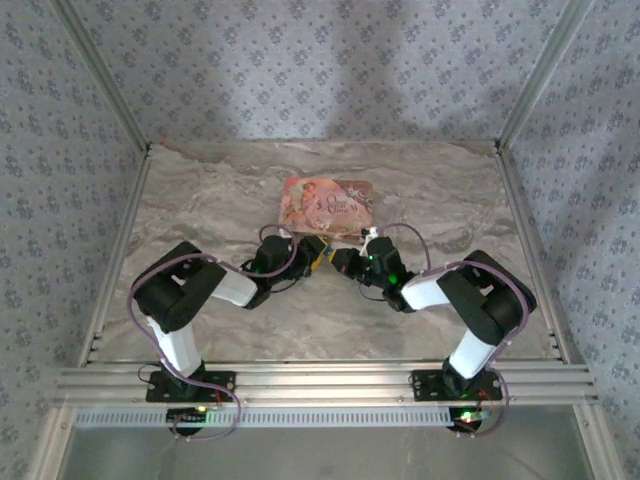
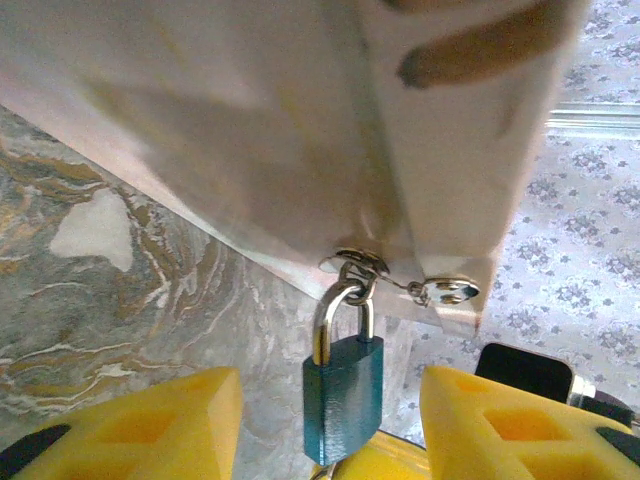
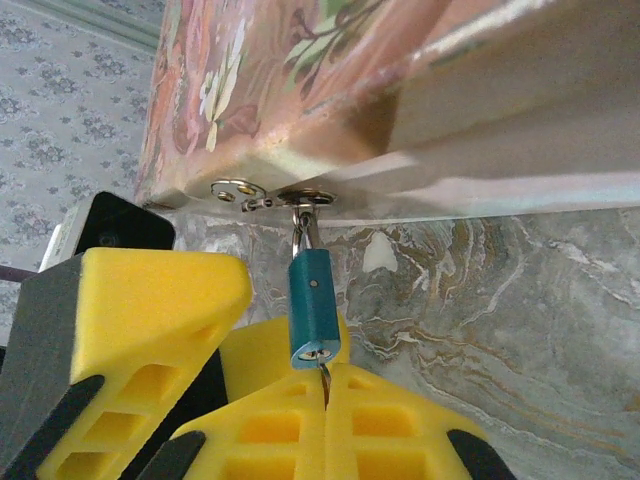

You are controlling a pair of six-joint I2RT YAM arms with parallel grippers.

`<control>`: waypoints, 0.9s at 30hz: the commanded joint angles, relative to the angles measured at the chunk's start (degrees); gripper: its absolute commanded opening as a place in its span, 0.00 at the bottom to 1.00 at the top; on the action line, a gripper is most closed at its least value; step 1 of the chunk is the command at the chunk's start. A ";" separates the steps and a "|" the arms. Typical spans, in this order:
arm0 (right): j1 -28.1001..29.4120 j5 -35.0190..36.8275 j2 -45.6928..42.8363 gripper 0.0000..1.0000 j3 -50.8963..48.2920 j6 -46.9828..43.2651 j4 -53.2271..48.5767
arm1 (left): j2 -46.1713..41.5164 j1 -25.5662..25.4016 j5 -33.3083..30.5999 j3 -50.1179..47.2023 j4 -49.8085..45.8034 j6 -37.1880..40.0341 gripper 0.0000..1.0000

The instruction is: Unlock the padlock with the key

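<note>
The padlock hangs free in the robot's open left gripper, so that gripper should clamp the lock body while the right gripper takes hold of the key [image 3: 325, 378] again to turn it.
A small teal padlock [image 2: 343, 395] with a silver shackle hangs from the metal hasp [image 2: 355, 265] on the pink illustrated box [image 1: 327, 205]. My left gripper [image 2: 330, 415] is open. Its yellow fingers [image 2: 150, 425] stand on either side of the lock body without touching it. In the right wrist view the padlock [image 3: 313, 305] shows its keyhole end. The thin metal key [image 3: 324, 375] sits in that keyhole. My right gripper [image 3: 327, 388] is shut on the key, just below the lock. Both grippers meet in front of the box in the top view, left [image 1: 314, 255] and right [image 1: 342, 262].
The box [image 3: 300, 80] lies flat at the middle back of the marble table [image 1: 200, 210]. Patterned walls and metal frame posts [image 1: 100, 80] enclose the table. A left finger [image 3: 150, 310] crowds close beside the right gripper.
</note>
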 commanded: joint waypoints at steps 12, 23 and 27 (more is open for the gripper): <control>0.29 0.86 1.11 0.00 2.12 1.53 1.64 | 3.70 -1.47 -1.22 2.39 4.15 -3.02 0.21; -1.40 0.98 -3.66 0.29 -1.08 -2.59 -1.20 | 1.22 -1.50 -2.02 2.02 1.58 -2.55 0.03; -3.40 1.55 -9.82 0.40 -2.93 -9.71 -7.89 | -1.20 -1.56 -1.54 2.50 -2.40 -2.69 0.03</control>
